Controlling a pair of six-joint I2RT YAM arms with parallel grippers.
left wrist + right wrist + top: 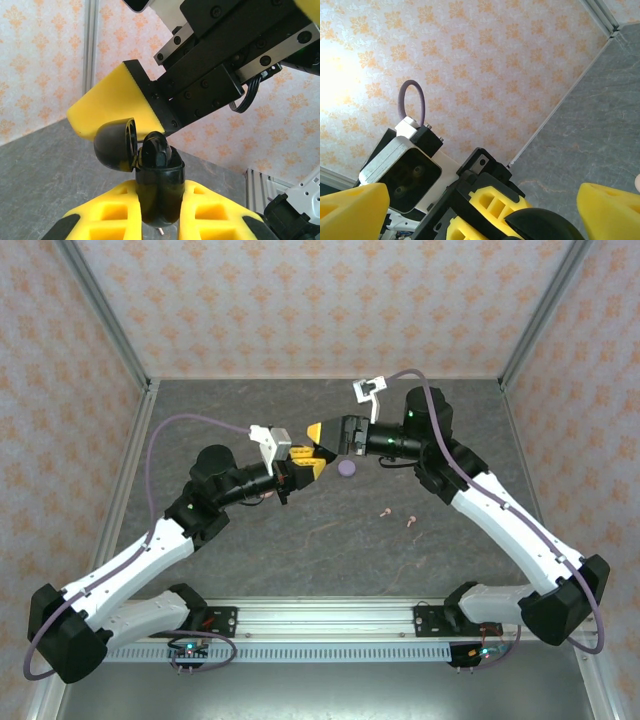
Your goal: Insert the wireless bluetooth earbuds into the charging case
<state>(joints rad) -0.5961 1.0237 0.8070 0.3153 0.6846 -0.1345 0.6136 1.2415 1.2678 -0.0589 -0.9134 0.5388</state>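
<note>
The robot's left gripper will set the black charging case down on the grey table (340, 503) in front of the lilac puck.
My left gripper (160, 189) is shut on the black charging case (161, 192), held upright with its lid (115, 146) swung open to the left. A black earbud (159, 150) sits in the case's mouth. My right gripper (481, 214) is open, its yellow fingers (353, 210) spread either side of the case lid (545, 226). One of its fingers (114, 107) hangs just behind the lid. From above, both grippers (314, 448) meet at mid-table. Two pale pink earbuds (386, 512) (411, 521) lie loose on the table.
A small lilac puck (347, 468) rests on the grey table (250, 540) just right of the grippers. Patterned walls enclose the table on three sides. The left wrist camera housing (400, 171) sits close in front of my right gripper.
</note>
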